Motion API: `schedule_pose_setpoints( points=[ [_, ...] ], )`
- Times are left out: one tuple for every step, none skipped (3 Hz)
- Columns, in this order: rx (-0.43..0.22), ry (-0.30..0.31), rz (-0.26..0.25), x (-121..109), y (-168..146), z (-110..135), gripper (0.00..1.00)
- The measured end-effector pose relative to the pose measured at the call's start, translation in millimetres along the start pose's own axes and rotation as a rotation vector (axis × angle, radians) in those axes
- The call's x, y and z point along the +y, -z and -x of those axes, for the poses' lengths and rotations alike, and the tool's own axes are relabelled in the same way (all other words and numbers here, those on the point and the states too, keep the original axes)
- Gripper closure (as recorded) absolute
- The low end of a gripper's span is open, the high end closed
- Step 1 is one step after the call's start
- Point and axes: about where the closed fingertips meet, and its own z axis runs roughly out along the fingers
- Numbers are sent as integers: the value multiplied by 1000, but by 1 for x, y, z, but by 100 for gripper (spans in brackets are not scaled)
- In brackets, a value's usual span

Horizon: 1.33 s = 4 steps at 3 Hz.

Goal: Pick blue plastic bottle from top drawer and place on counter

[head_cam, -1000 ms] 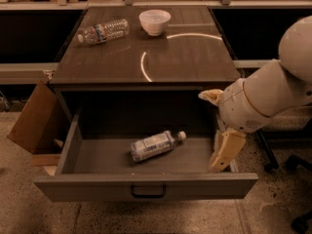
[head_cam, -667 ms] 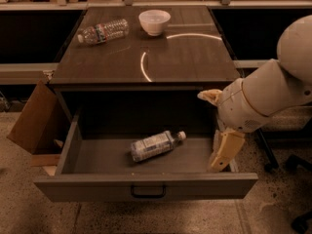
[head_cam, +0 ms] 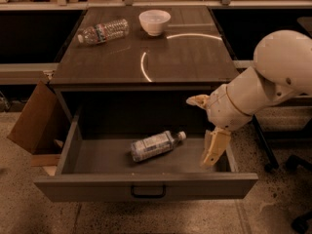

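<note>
The robot's gripper needs to close on the upper half (head_cam: 167, 140) of the blue plastic bottle, just behind the bottle's white cap.
The blue plastic bottle (head_cam: 155, 145) lies on its side in the open top drawer (head_cam: 146, 186), white cap pointing right. My gripper (head_cam: 205, 126) hangs at the drawer's right end, to the right of the bottle and not touching it. Its two pale fingers are spread apart and hold nothing: one finger (head_cam: 197, 100) is up by the cabinet edge, the other (head_cam: 214, 147) reaches down into the drawer. The counter (head_cam: 190, 57) with its bright arc is above the drawer.
A clear ribbed water bottle (head_cam: 103, 31) lies at the counter's back left, next to a white bowl (head_cam: 154, 22). An open cardboard box (head_cam: 34, 123) leans against the cabinet's left side. A chair base (head_cam: 292, 165) stands on the floor at the right.
My gripper and forearm have shifted slightly left, towards the bottle. The bottle and drawer have not moved.
</note>
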Motion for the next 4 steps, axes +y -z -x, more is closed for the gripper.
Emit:
schedule_pose_setpoints(
  points=[
    [-5,51,19,-16,-28,-5,0],
    [-27,107,26,-36,-59,-9,0],
    [-35,144,37,-50,-83,-11,0],
    [-42,168,59,-63,-107,-16,0]
  ],
)
